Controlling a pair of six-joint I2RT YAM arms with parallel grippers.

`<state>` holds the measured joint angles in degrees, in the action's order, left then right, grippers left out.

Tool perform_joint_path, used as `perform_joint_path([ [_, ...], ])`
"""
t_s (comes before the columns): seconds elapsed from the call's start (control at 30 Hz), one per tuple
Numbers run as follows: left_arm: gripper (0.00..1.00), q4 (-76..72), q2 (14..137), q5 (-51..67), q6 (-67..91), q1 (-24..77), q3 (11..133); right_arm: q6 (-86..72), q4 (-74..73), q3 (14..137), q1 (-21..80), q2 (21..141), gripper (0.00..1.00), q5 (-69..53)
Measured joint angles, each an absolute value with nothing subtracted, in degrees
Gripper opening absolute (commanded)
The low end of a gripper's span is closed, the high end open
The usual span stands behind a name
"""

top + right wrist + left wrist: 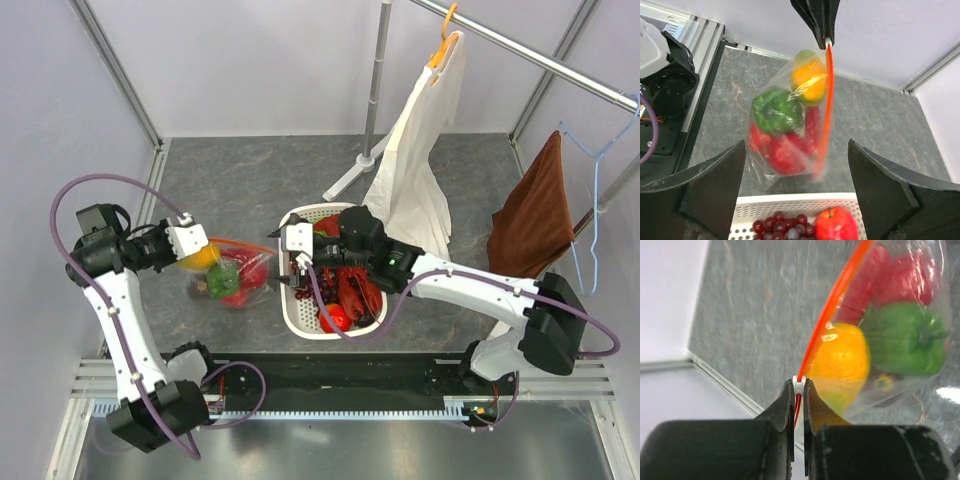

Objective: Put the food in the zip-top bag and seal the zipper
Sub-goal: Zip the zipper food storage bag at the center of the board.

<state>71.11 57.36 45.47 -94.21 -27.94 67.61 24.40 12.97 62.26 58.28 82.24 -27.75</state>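
The zipper's far end hangs loose while my left gripper holds the slider, so my right gripper will pinch the zipper's middle (pixel 828 108) to keep it steady before sealing.
The clear zip-top bag (pixel 236 276) hangs left of the basket and holds a yellow piece (pixel 844 360), a green pepper (pixel 905 340) and red fruits (pixel 905 275). My left gripper (pixel 799 383) is shut on the white slider at the end of the orange-red zipper (pixel 832 300) and holds the bag up by it; it also shows in the top view (pixel 200 243). The bag (pixel 785 130) and its zipper (pixel 827 100) show in the right wrist view. My right gripper (pixel 797 170) is open and empty over the basket's left rim, facing the bag (pixel 281 260).
The white slotted basket (pixel 300 322) holds a red lobster (pixel 357 292), grapes (pixel 780 226) and a red apple (pixel 836 226). A rack pole base (pixel 345 180), a hanging white cloth (pixel 420 160) and a brown towel (pixel 535 210) stand behind and to the right.
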Motion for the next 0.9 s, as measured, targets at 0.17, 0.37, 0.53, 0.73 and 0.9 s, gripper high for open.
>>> perform_joint_path([
  [0.17,0.02,74.59,51.83,51.55,-96.44,-27.92,67.61,27.73,10.17,68.82,58.28,86.02,0.75,-30.24],
  [0.37,0.02,76.71,50.22,54.70,-97.21,-27.90,67.61,23.35,9.91,76.31,58.43,91.68,0.66,-32.86],
  [0.53,0.02,77.03,50.28,55.22,-97.19,-27.90,67.61,16.36,11.27,77.67,59.83,95.48,0.63,-33.19],
  [0.73,0.02,77.69,50.54,55.68,-97.12,-27.90,67.61,13.65,10.50,80.03,62.72,99.72,0.30,-30.33],
  [0.9,0.02,77.65,51.07,55.70,-97.12,-27.90,67.61,12.84,8.49,81.69,63.09,101.45,0.31,-24.51],
])
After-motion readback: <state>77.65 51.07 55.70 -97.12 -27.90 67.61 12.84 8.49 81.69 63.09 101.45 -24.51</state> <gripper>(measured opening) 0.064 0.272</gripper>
